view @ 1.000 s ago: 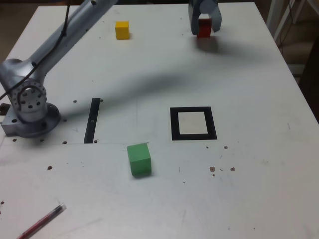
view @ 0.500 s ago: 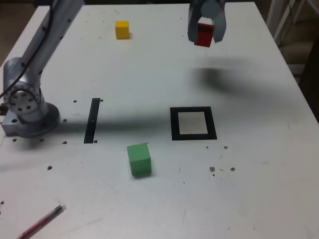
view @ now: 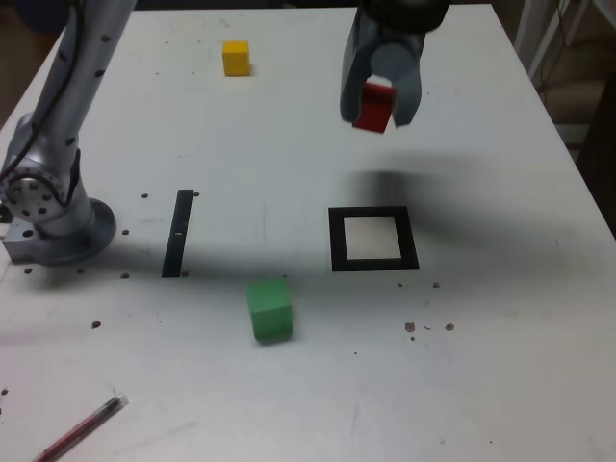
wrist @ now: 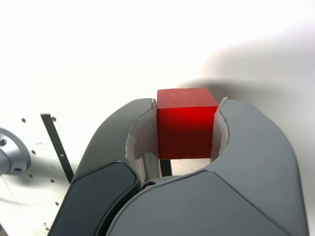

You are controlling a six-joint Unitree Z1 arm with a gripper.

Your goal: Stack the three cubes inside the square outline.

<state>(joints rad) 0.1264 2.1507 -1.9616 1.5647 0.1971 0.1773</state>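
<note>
My gripper is going to let go of the red cube on the pale centre of the black square outline [view: 373,241] [wrist: 191,166]. The red cube hangs just beyond that outline now.
My gripper [view: 378,104] is shut on the red cube [view: 372,106], which hangs in the air above the white table, a little beyond the square outline [view: 373,239]. Close up in the wrist view, the red cube [wrist: 187,123] sits clamped between the two grey fingers [wrist: 125,142] of my gripper [wrist: 186,129]. The outline is a black border with a pale centre and nothing stands in it. A yellow cube [view: 236,57] rests at the far side of the table. The green cube [view: 269,308] lies nearer, to the exterior view's left of the outline.
A narrow black strip [view: 178,232] lies on the table beside the arm's grey base [view: 48,207]. A red pen [view: 82,428] rests near the front left corner in the exterior view. The table's right edge [view: 568,144] is well away from the gripper.
The gripper has lifted the red cube off the far part of the table and carried it nearer, toward the square outline. The other cubes have stayed put.
</note>
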